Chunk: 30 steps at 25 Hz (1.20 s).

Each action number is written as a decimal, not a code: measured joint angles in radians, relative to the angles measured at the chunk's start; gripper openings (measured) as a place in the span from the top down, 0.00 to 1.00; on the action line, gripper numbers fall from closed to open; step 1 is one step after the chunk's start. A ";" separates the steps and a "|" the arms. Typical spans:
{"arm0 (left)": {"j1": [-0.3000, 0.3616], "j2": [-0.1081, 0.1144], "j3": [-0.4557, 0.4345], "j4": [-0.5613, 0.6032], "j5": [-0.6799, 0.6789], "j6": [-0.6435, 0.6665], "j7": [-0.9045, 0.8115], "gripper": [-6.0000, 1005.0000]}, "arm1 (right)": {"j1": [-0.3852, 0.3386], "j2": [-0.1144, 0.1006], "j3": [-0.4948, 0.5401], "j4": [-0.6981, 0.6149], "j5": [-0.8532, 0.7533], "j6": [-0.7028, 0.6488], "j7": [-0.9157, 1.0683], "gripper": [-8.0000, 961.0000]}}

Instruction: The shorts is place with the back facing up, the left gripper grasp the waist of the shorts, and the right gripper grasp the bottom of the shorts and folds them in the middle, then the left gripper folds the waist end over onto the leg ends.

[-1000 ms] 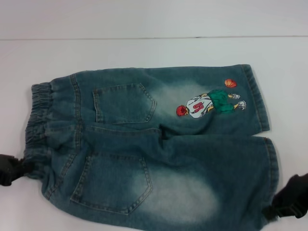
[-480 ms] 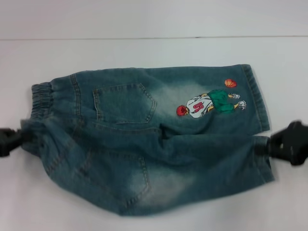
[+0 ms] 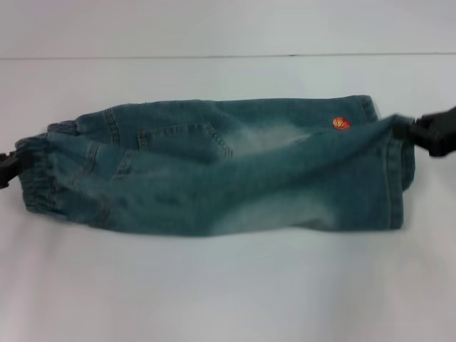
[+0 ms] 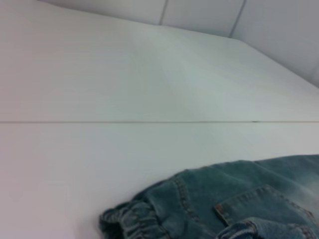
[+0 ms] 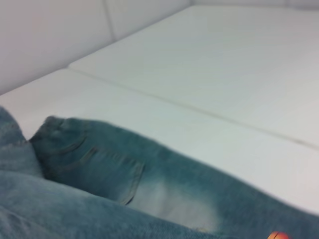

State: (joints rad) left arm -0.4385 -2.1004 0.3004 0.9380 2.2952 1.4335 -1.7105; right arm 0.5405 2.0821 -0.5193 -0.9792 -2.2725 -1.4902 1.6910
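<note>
I should let go of the lifted waist edge with my left gripper on the far corner of the shorts' elastic waist (image 3: 55,122) (image 4: 115,214).
Blue denim shorts (image 3: 228,171) lie across the white table (image 3: 228,285), back up, with the near half lifted and carried over the far half. My left gripper (image 3: 10,165) is at the far left, shut on the elastic waist (image 3: 39,182). At the right edge my right gripper (image 3: 420,132) is shut on the hem of the near leg (image 3: 395,132). A small orange basketball print (image 3: 341,123) still shows. The left wrist view shows the waist (image 4: 129,219) and a back pocket (image 4: 259,201). Denim and a pocket (image 5: 99,172) show in the lower part of the right wrist view, with bare table above.
A seam line (image 3: 214,56) runs across the table behind the shorts. The table's bare white surface stretches in front of the shorts and behind them.
Both grippers have risen and moved away from me, carrying the near edge of the shorts over the far half. The printed figure is now covered; only the basketball shows.
</note>
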 joint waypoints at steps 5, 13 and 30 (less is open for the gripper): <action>-0.025 -0.023 0.002 0.002 -0.007 -0.069 0.000 0.88 | 0.024 0.005 -0.041 0.009 0.022 0.100 -0.007 0.97; -0.048 -0.046 0.045 -0.009 -0.009 -0.252 -0.010 0.88 | 0.063 0.006 -0.130 0.100 0.020 0.347 0.038 0.97; -0.090 -0.059 0.169 -0.060 -0.012 -0.446 -0.019 0.87 | 0.117 0.002 -0.249 0.199 0.012 0.577 0.093 0.94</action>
State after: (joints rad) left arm -0.5284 -2.1590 0.4693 0.8776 2.2836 0.9875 -1.7299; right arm 0.6572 2.0840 -0.7681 -0.7799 -2.2603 -0.9131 1.7843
